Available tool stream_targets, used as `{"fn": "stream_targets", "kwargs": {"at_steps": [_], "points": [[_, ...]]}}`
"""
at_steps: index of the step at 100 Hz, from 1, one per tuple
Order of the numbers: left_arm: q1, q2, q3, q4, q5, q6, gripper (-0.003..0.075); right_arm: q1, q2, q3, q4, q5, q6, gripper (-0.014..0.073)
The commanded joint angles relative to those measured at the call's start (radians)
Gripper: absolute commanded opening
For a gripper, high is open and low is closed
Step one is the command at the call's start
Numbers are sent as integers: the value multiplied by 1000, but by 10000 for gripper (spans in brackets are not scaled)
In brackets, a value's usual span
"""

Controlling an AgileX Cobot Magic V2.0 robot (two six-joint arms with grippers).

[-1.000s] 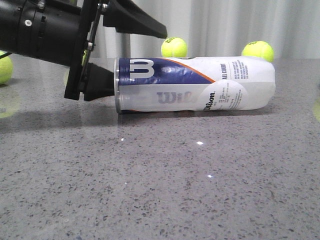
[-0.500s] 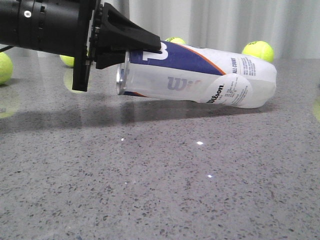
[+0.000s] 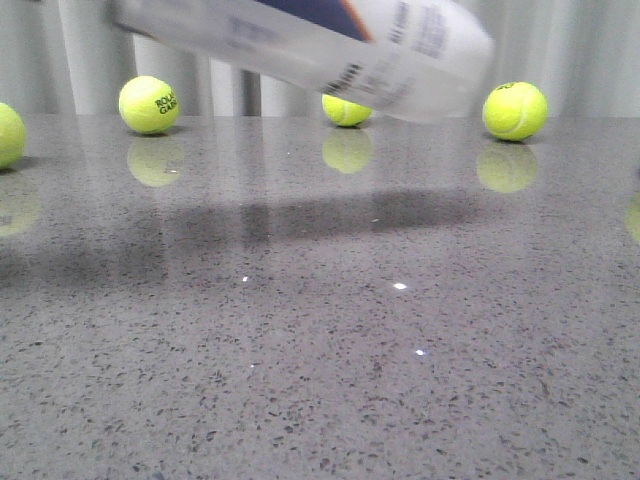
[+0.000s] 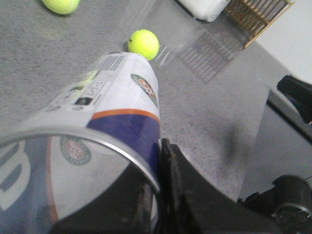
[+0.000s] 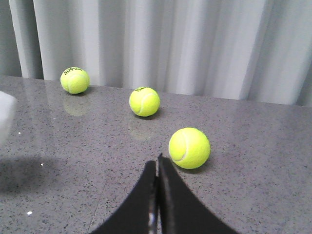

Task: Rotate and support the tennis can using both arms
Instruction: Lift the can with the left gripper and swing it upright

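Observation:
Next, my left gripper stands the tennis can on the table, just in front of the ball beside the lettered ball (image 3: pixel 6 203).
The tennis can (image 3: pixel 330 45) hangs blurred in the air at the top of the front view, off the table, with its rim end out of frame to the upper left. In the left wrist view the can (image 4: pixel 112 102) reaches away from me, with the navy label and orange stripe showing. My left gripper (image 4: pixel 157 168) is shut on the can's silver rim, one finger inside the mouth and one outside on the wall. My right gripper (image 5: pixel 157 163) is shut and empty, low over the table, apart from the can. Neither gripper shows in the front view.
Tennis balls lie along the table's far edge (image 3: pixel 149 104) (image 3: pixel 346 110) (image 3: pixel 514 110), and one at the left edge (image 3: pixel 5 135). One ball (image 5: pixel 189 147) sits just ahead of my right fingertips, beside them. A grey curtain (image 4: pixel 258 12) hangs beyond the table.
My left gripper raised the rim end first, then carried the whole can up off the table. The gripper has left the front view, and the balls behind are now uncovered.

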Motion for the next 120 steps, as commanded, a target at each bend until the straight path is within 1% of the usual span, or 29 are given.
{"fn": "stream_targets", "kwargs": {"at_steps": [1, 14, 25, 26, 33, 44, 50, 63, 70, 120], "points": [[16, -119, -83, 160, -6, -155, -21, -6, 9, -26, 1, -87, -1, -68], [16, -206, -204, 508, 29, -389, -21, -6, 9, -26, 1, -87, -1, -68], [16, -228, -308, 729, 123, -535, -21, -6, 9, -26, 1, -87, -1, -68], [16, -228, -320, 767, 139, -558, -21, -6, 9, -26, 1, -87, -1, -68], [16, -226, -364, 865, 201, -609, -21, -6, 9, -26, 1, -87, -1, -68], [16, -224, -392, 977, 266, -630, -21, -6, 9, -26, 1, -87, -1, -68], [16, -224, -394, 1014, 299, -630, -21, -6, 9, -26, 1, -87, -1, -68], [16, -222, -394, 1098, 300, -657, -21, -6, 9, -26, 1, -87, -1, -68], [16, -220, -394, 1119, 300, -656, -21, -6, 9, -26, 1, -87, -1, -68], [12, -129, -394, 1175, 300, -662, -21, -6, 9, -26, 1, -87, -1, -68]]}}
